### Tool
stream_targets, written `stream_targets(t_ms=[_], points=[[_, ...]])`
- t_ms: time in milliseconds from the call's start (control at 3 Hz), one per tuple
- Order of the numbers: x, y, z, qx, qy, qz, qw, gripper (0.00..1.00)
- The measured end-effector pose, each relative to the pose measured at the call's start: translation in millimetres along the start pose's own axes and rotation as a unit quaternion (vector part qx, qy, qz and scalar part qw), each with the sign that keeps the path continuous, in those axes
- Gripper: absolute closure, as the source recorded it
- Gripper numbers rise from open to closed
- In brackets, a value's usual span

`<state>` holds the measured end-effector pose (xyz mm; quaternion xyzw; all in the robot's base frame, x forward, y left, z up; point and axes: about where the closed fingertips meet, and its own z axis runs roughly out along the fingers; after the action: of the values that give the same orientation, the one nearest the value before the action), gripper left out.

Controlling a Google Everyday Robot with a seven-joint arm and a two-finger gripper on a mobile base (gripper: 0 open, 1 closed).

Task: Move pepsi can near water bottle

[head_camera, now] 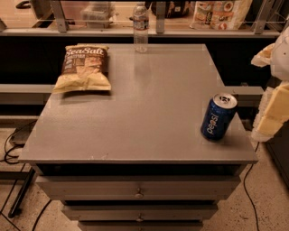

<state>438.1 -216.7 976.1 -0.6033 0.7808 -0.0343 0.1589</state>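
My gripper will move next to the pepsi can by the table's front corner and close around the middle of its body (219,115).
The pepsi can (218,116) is dark blue with white lettering and a silver top. It stands on the grey table top (149,103) near the front right corner. The water bottle (141,28), clear with a pale label band, stands at the table's far edge, near the middle. My gripper (267,127) shows as pale yellowish-white parts at the right edge of the camera view, just right of the can and off the table's side. It holds nothing that I can see.
A bag of sea salt chips (83,67) lies at the back left of the table. Drawers (137,193) sit below the front edge. A shelf with packaged goods (221,13) runs behind the table. Cables (13,149) lie on the floor at the left.
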Motion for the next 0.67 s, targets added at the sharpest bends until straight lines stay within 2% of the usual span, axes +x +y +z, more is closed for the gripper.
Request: stream_targets(t_ms=[333,667], points=[[0,0,0,0.0,0.0,0.0,1.0,0.0],[-5,-7,16,0.004,-0.026,0.017,0.9995,0.0]])
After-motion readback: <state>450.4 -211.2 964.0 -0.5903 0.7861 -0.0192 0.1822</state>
